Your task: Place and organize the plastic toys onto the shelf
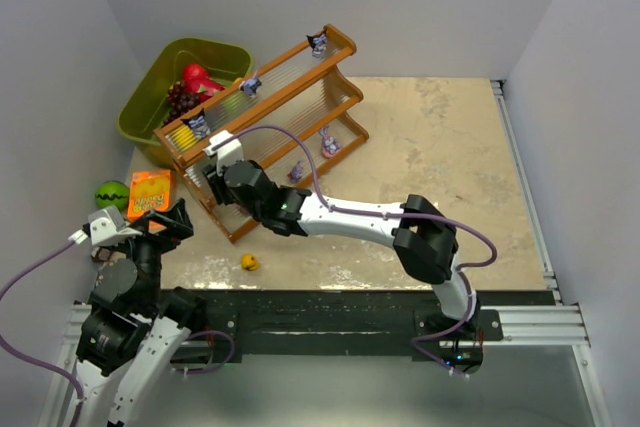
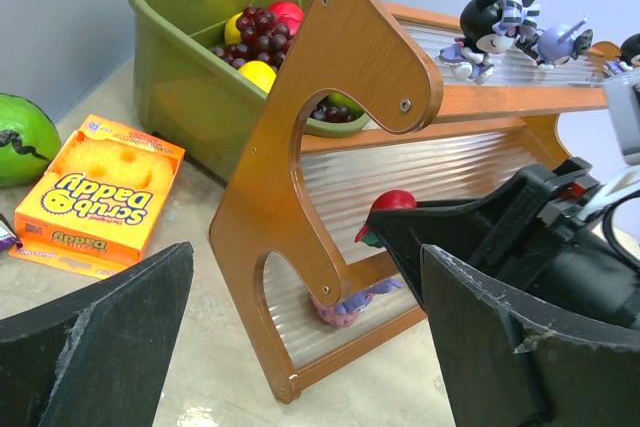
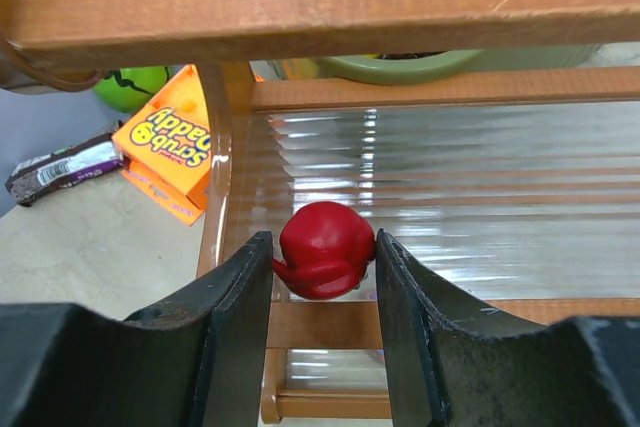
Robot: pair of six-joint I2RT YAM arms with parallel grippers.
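My right gripper is to place the red toy on the shelf's middle level. It will let go at the shelf's end [image 1: 214, 186] [image 3: 318, 261] near the orange box.
My right gripper [image 3: 322, 259] is shut on a small round red toy [image 3: 325, 249], holding it against the ribbed middle tier at the left end of the shelf [image 1: 300, 72]. From the left wrist the same red toy [image 2: 393, 203] shows at the tip of the right gripper [image 2: 470, 237]. Three dark figurines stand on the top tier [image 1: 250, 84]. A purple-pink toy [image 2: 345, 305] lies on the bottom tier, and two more toys sit further along it [image 1: 329, 144]. A yellow toy [image 1: 250, 262] lies on the table in front. My left gripper [image 2: 305, 347] hangs open and empty just left of the shelf's end.
An olive-green bin [image 1: 150, 97] with red fruit and grapes stands behind the shelf. An orange Scrub Daddy box [image 1: 150, 192] and a green striped ball [image 1: 112, 194] lie left of the shelf. A wrapped bar [image 3: 65, 167] lies beside the box.
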